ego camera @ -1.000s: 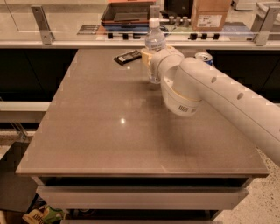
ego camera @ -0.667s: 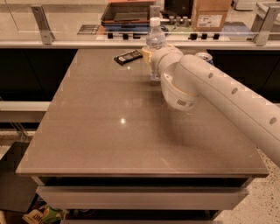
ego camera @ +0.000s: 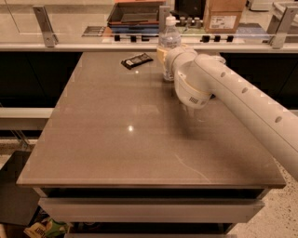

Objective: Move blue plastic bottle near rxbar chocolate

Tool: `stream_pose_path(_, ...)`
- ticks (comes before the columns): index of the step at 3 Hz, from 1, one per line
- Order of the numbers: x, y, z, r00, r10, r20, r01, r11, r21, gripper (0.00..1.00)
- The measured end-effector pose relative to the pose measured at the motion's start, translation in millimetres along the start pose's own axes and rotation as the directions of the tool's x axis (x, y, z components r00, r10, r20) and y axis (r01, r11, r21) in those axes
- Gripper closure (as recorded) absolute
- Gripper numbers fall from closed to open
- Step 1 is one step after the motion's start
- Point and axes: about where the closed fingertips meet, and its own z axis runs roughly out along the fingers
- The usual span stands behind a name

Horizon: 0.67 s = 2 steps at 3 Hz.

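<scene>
The robot's gripper needs to release the blue plastic bottle on the brown table [ego camera: 159,70] beside the rxbar chocolate, near the far edge of the table.
The blue plastic bottle [ego camera: 169,41] stands upright near the table's far edge, clear with a white cap and a white-and-blue label. The rxbar chocolate [ego camera: 137,60], a flat black wrapper, lies on the table just left of the bottle, a short gap away. My gripper [ego camera: 165,56] is at the bottle's lower half, mostly hidden behind my white wrist [ego camera: 192,83]. The arm reaches in from the right.
The brown table [ego camera: 130,139] has a glass barrier with metal posts [ego camera: 44,25] along its far edge. Behind that are a dark tray [ego camera: 135,14] and a cardboard box [ego camera: 223,16]. A can's rim [ego camera: 217,58] shows just behind my arm.
My wrist has moved a little toward the far edge, and the bottle has shifted slightly to the right. The bar has not moved.
</scene>
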Motion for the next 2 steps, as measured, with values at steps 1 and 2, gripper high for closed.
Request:
stream_pose_path(1, -6.7, 6.6, 13.4, 1.0, 0.015, 0.011, -0.015, 0.9999, 0.004, 1.0)
stream_pose_path(2, -18.8, 16.4, 28.4, 0.999, 0.03, 0.016, -0.03, 0.9993, 0.022, 1.0)
